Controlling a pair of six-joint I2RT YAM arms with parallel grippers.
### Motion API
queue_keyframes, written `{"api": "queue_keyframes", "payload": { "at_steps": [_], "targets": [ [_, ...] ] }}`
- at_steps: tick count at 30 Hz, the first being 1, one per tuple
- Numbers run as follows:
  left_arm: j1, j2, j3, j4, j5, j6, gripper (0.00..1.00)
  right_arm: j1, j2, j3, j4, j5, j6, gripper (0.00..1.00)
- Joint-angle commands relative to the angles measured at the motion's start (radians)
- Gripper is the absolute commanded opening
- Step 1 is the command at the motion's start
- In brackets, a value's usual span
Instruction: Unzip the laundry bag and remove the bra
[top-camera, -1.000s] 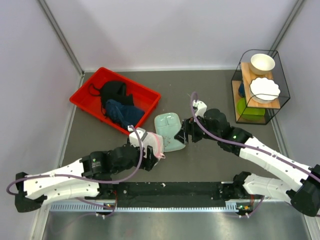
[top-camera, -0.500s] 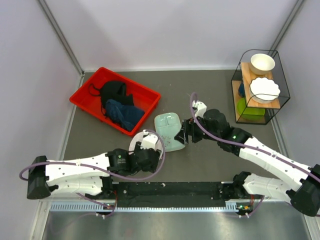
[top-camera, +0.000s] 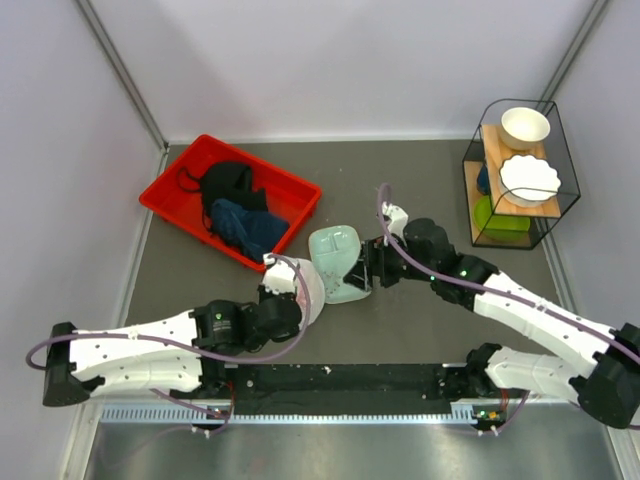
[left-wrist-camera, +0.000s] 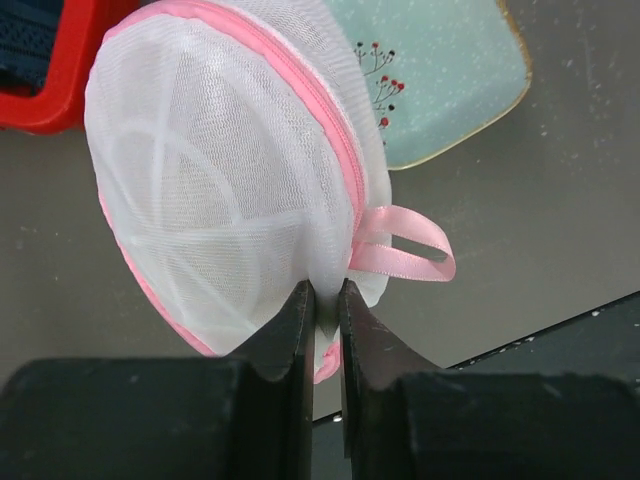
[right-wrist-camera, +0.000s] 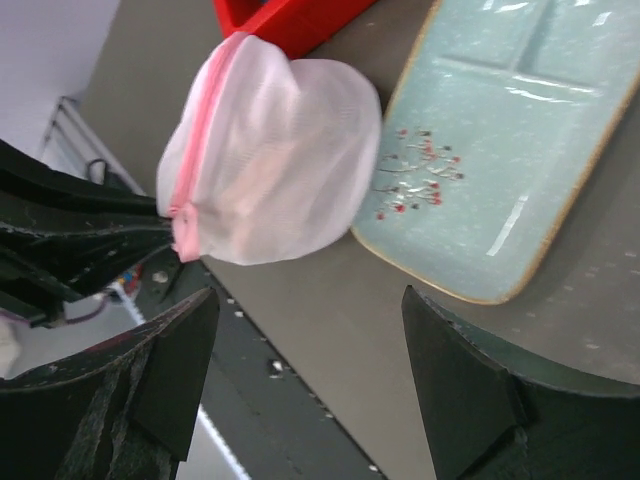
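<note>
My left gripper needs to open and take hold of mesh farther from the ribbon loop (left-wrist-camera: 235, 290) while my right gripper shifts the bag, as it is pinching mesh against the end of the zipper.
The laundry bag (top-camera: 309, 284), a round white mesh pouch with pink trim, sits at the near-left corner of the mint tray. Its pink zipper (left-wrist-camera: 335, 140) runs over the top, and a pink ribbon loop (left-wrist-camera: 402, 248) sticks out beside my fingers. My left gripper (left-wrist-camera: 326, 300) is shut on a fold of mesh at the bag's near edge. My right gripper (right-wrist-camera: 310, 335) hangs open just right of the bag (right-wrist-camera: 275, 175), touching nothing. The bra is hidden; only a faint peach tint shows through the mesh in the right wrist view.
The mint tray (top-camera: 338, 250) lies under and behind the bag. A red bin (top-camera: 165, 205) at the back left holds a black garment (top-camera: 228, 183) and a dark blue cloth (top-camera: 248, 228). A wire shelf (top-camera: 568, 170) with white bowls stands at the back right.
My left jaws have closed from open onto the bag's mesh edge, and the left arm has shifted a little and come down slightly. The right arm has barely moved.
</note>
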Motion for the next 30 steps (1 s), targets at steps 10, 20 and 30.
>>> {"api": "queue_keyframes", "payload": {
  "at_steps": [10,20,30],
  "targets": [
    [-0.002,-0.078,-0.027,0.181,-0.001,0.108,0.17,0.074,0.341,0.147,0.368,-0.21,0.354,0.72],
    [-0.002,-0.025,0.004,0.181,0.018,0.127,0.19,0.115,0.421,0.176,0.39,-0.198,0.354,0.46],
    [-0.002,-0.157,-0.001,0.1,0.036,0.124,0.83,0.048,0.406,0.107,0.48,-0.268,0.472,0.0]
  ]
}}
